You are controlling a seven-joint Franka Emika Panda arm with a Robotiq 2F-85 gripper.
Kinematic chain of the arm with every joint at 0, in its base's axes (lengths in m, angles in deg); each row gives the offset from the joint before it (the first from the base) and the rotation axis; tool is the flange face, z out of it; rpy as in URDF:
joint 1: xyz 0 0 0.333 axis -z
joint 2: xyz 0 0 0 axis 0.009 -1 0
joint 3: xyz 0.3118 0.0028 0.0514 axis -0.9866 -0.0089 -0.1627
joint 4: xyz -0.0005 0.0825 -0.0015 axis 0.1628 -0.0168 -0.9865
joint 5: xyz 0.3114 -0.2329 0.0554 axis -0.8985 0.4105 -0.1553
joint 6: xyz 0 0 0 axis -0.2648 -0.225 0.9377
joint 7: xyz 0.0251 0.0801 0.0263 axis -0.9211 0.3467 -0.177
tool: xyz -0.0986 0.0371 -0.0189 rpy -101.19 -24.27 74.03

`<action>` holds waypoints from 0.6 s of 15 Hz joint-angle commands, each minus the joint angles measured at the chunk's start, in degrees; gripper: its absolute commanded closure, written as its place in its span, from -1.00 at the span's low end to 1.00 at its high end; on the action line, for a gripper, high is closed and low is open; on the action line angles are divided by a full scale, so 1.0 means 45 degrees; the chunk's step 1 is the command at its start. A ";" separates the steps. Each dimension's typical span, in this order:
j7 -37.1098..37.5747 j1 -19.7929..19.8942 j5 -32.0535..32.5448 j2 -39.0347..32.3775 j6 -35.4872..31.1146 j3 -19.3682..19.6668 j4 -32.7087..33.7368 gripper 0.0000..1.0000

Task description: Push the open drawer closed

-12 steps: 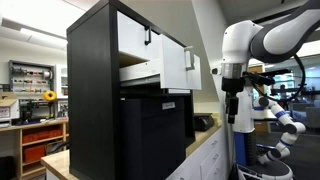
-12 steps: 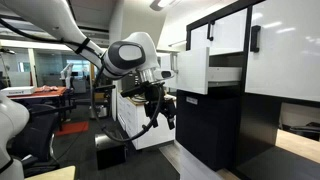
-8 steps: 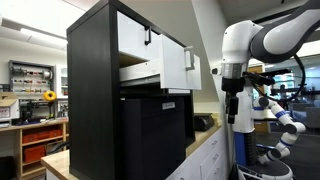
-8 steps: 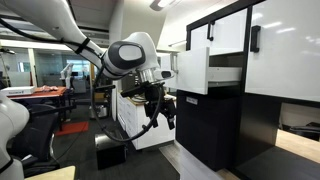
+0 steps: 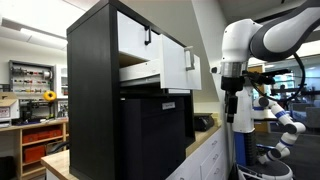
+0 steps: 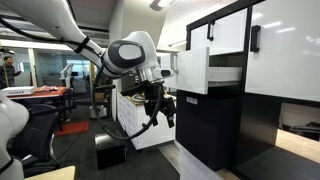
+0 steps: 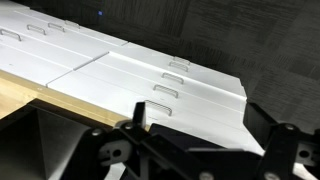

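I will next reach up and grip the small grey handle (image 5: 191,61) on the open drawer's white front.
The drawer (image 5: 174,64) has a white flat front with a small silver handle and stands pulled out of the tall black cabinet (image 5: 95,90), showing its pale cream side. It also shows in an exterior view (image 6: 192,70). My gripper (image 5: 232,108) hangs from the white arm, pointing down, level with the drawer or slightly below it and apart from its front with a clear gap. It shows again in an exterior view (image 6: 165,110). In the wrist view the gripper (image 7: 200,135) has its fingers spread, open and empty. The drawer is out of the wrist view.
A shut white drawer (image 5: 135,30) sits above the open one and a black-fronted unit with a small label (image 5: 155,135) below. The cabinet stands on a wooden countertop (image 5: 205,145). The wrist view shows low white cabinets with metal handles (image 7: 165,85). A lab with shelves lies behind.
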 commanded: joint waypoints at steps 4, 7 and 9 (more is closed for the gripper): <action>0.0657 -0.0351 -0.0577 0.0982 0.0898 -0.0235 0.0831 -1.00; 0.1048 -0.0401 -0.0858 0.1330 0.1136 -0.0372 0.1342 -1.00; 0.1305 -0.0439 -0.0992 0.1516 0.1331 -0.0470 0.1703 -1.00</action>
